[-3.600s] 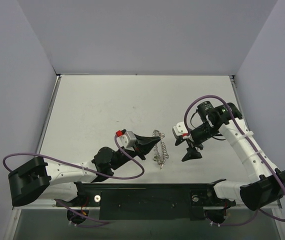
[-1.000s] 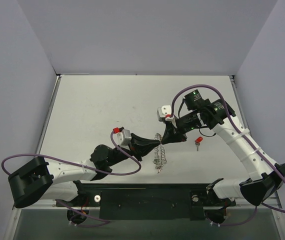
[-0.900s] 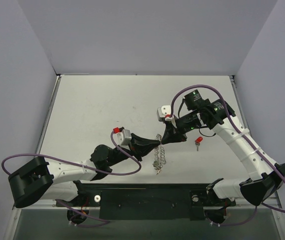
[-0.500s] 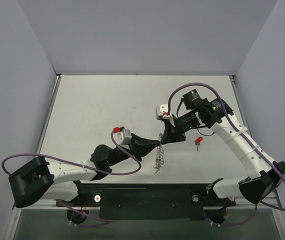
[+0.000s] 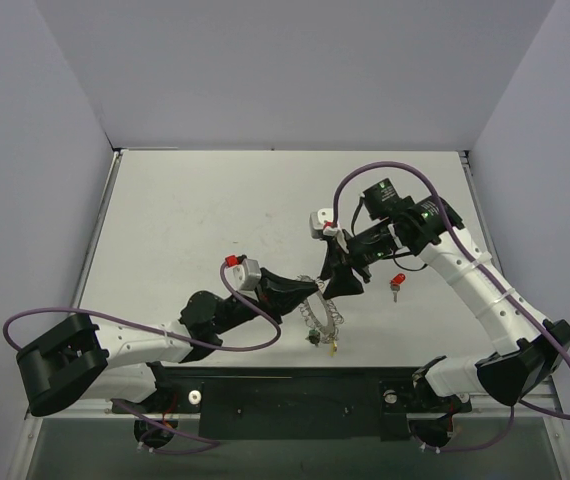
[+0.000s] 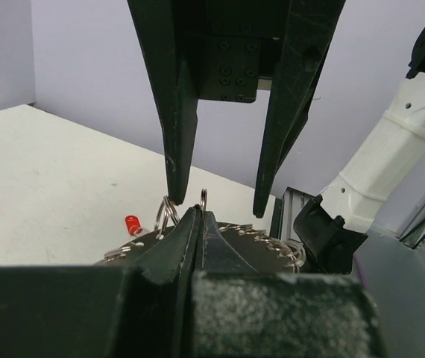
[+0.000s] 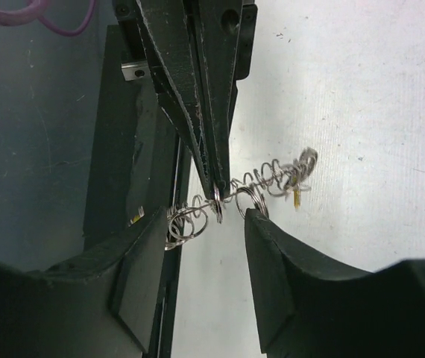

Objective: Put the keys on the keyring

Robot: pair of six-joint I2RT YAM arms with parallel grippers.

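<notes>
Neighbouring coils crowd my right gripper's fingers. My right gripper should back off open and take only the coil at my left gripper's tips (image 7: 218, 212).
The keyring (image 5: 323, 318), a silvery coiled loop, hangs from my left gripper (image 5: 314, 288), which is shut on one of its coils. In the left wrist view a ring (image 6: 203, 198) sticks up from the closed left gripper (image 6: 200, 212). My right gripper (image 7: 209, 217) is open and straddles the coil (image 7: 266, 174) right at the left fingertips (image 7: 214, 175); one ring touches its right finger (image 7: 272, 261). A yellow key (image 7: 296, 195) dangles on the coil's far end. A red-headed key (image 5: 397, 283) lies loose on the table, right of the grippers.
The black base bar (image 5: 295, 385) runs along the near edge, close below the hanging keyring. White walls (image 5: 285, 70) enclose the table's back and sides. The right arm's (image 5: 475, 285) purple cable loops above its wrist.
The right gripper was shut on the keyring and has opened, letting go. The coil, earlier stretched thin, now sags into a wider loop beneath the left gripper.
</notes>
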